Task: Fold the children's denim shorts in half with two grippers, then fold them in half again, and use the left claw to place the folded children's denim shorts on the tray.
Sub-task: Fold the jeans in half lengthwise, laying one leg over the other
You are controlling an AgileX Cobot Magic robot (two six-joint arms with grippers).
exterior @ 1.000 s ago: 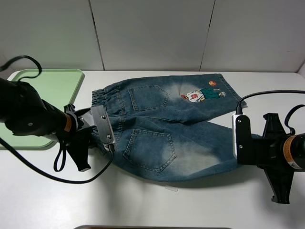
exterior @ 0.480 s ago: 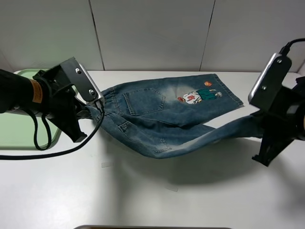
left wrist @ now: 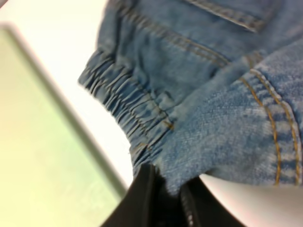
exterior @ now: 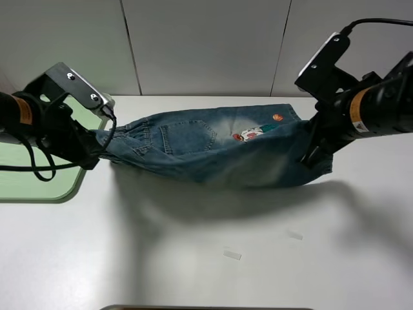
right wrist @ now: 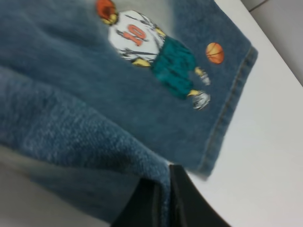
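The robot's right gripper should release the lifted leg hem on the shorts' far corner (exterior: 284, 113) (right wrist: 233, 47), next to the orange ball patch.
The children's denim shorts (exterior: 206, 152) hang stretched between the two grippers, the near half lifted and carried over the far half on the white table. My left gripper (exterior: 101, 150) is shut on the elastic waistband end (left wrist: 137, 123), close to the tray's (exterior: 39, 184) right edge. Over at the other end, my right gripper (exterior: 312, 154) is shut on the leg hem. The right wrist view shows its fingers (right wrist: 182, 198) pinching a denim fold above the cartoon patch (right wrist: 154, 47). A back pocket (exterior: 187, 137) faces up.
The pale green tray (left wrist: 42, 142) lies at the far left of the table, partly behind the left arm. Two small scraps of tape (exterior: 232, 254) lie on the white table in front. A grey panelled wall runs along the back.
Both grippers have risen and moved toward the back wall, carrying the near waistband corner and near leg hem up and over the far half. The shorts went from lying spread to hanging doubled.
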